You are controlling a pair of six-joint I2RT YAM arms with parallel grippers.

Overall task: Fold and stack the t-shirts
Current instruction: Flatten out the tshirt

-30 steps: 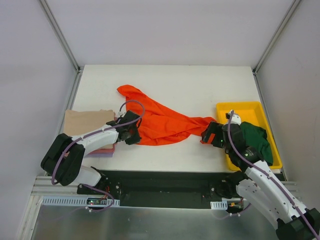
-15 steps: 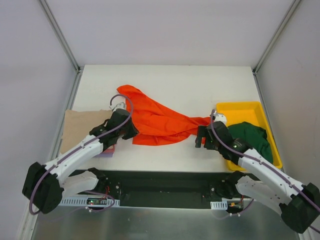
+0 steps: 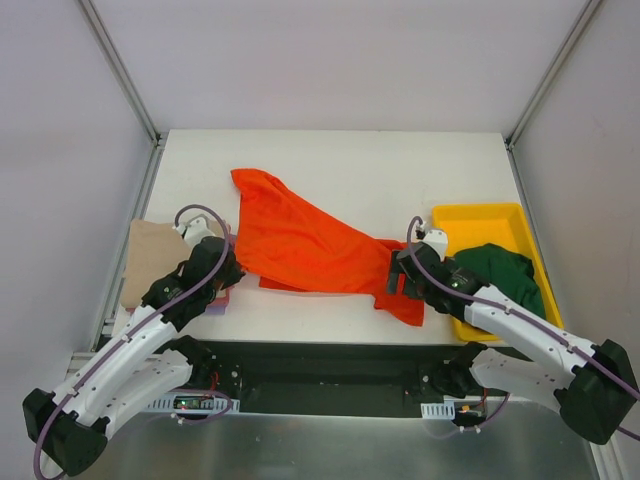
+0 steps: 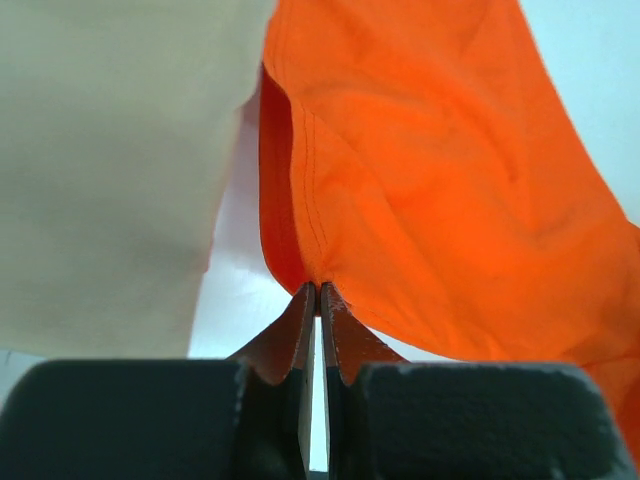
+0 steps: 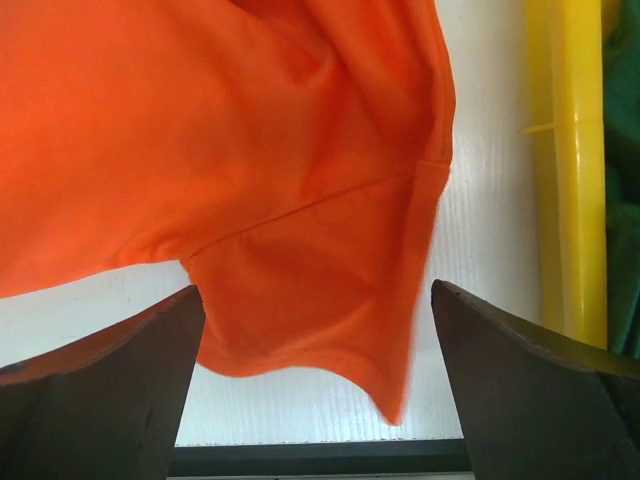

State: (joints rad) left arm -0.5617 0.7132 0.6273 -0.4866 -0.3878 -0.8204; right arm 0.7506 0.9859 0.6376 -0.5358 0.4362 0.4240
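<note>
The robot's right gripper will close on the sleeve corner (image 3: 419, 324) (image 5: 391, 415) of the bright orange-red t-shirt, at the sleeve's hem on the side toward the yellow tray.
The bright orange-red t-shirt (image 3: 300, 245) lies spread across the middle of the table. My left gripper (image 3: 236, 270) is shut on its near left edge; the left wrist view shows the fingertips pinching orange cloth (image 4: 317, 292). My right gripper (image 3: 392, 288) is open over the shirt's near right corner, which lies flat between the jaws (image 5: 318, 330) in the right wrist view. The dark green t-shirt (image 3: 505, 278) is bunched in the yellow tray (image 3: 480, 215). The folded tan t-shirt (image 3: 150, 258) lies at the left, with pink and lavender edges (image 3: 213, 302) showing under it.
The yellow tray's rim (image 5: 565, 170) stands just right of my right gripper. The folded stack lies directly left of my left gripper, tan cloth (image 4: 100, 170) filling that side of the left wrist view. The table's front edge (image 3: 330, 340) is close to both grippers.
My left gripper has pulled its edge of the orange shirt left and up. My right gripper has moved left and frontward; the shirt's right end now lies spread flat.
</note>
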